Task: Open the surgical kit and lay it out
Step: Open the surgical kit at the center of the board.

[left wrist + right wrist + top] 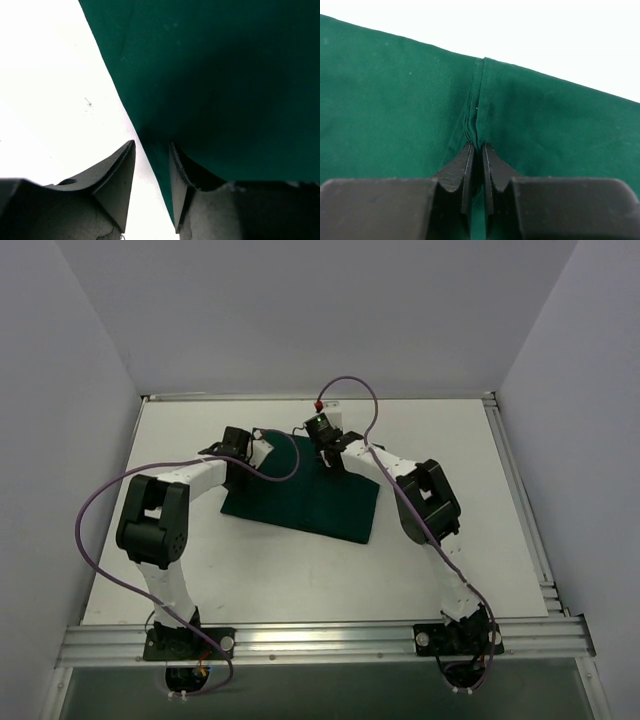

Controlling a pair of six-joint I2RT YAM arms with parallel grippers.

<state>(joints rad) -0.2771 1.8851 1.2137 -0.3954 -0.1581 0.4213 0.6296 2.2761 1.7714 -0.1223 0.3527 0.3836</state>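
My left gripper should pinch the cloth wrap's side edge [149, 161] and pull it square, because the near edge of the cloth wrap runs at a slant across the white table.
The dark green cloth wrap [300, 498] lies folded flat in the middle of the white table [450, 440]. My right gripper [331, 458] is at the cloth's far edge, shut on a pinched ridge of the cloth [420, 110]; in its wrist view the gripper [476, 146] grips the fold between its tips. My left gripper [262, 447] is at the cloth's far left edge. In its wrist view the gripper [152, 145] is open, with the cloth's edge [210, 75] running between the fingers and lying against the right finger [177, 175]. The steel tray, clamps and tweezers are hidden.
Purple cables [100, 510] loop from both arms over the table. Grey walls stand close on the left, back and right. An aluminium rail [320, 640] runs along the near edge by the arm bases.
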